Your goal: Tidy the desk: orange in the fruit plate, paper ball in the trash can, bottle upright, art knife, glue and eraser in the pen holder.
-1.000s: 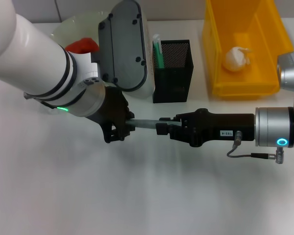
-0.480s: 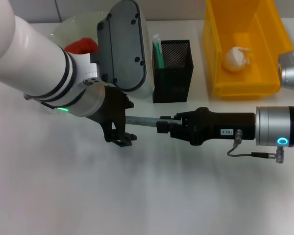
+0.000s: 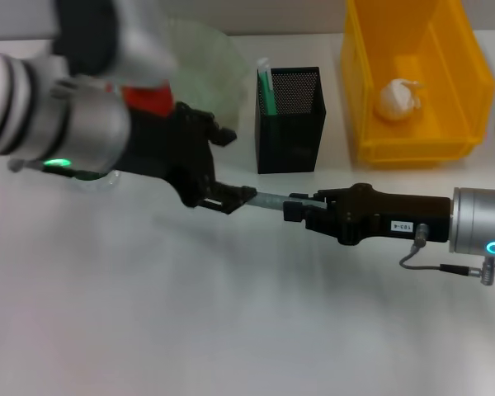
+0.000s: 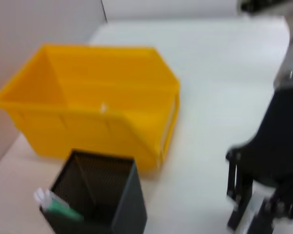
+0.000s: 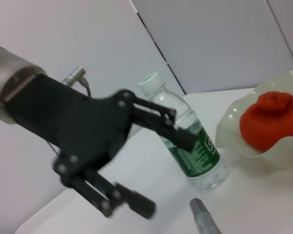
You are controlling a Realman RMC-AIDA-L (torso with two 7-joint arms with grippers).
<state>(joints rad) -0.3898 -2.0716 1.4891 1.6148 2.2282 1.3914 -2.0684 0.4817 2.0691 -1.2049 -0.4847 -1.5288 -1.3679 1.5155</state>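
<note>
Next, my right gripper releases the glue in the pen holder's front corner (image 3: 314,107) closest to the yellow bin.
My right gripper (image 3: 295,210) is shut on the grey glue tube (image 3: 268,200) and holds it level above the table, in front of the black mesh pen holder (image 3: 290,120). The knife tip also shows in the right wrist view (image 5: 205,219). My left gripper (image 3: 231,165) is open and empty just left of the glue tube's tip; its spread fingers show in the right wrist view (image 5: 168,178). A green-and-white art knife (image 3: 266,91) stands in the holder. The orange (image 3: 148,99) lies in the translucent fruit plate (image 3: 206,58). The bottle (image 5: 190,141) stands upright. The paper ball (image 3: 398,99) lies in the yellow bin (image 3: 412,140). No eraser is in view.
The yellow bin (image 4: 97,112) stands right of the pen holder (image 4: 97,195) at the back of the white table. My left arm covers the back left of the table in the head view.
My left gripper opened, let go of the glue tube's end and swung back with the arm turning. My right gripper kept the glue tube and shifted slightly right and down.
</note>
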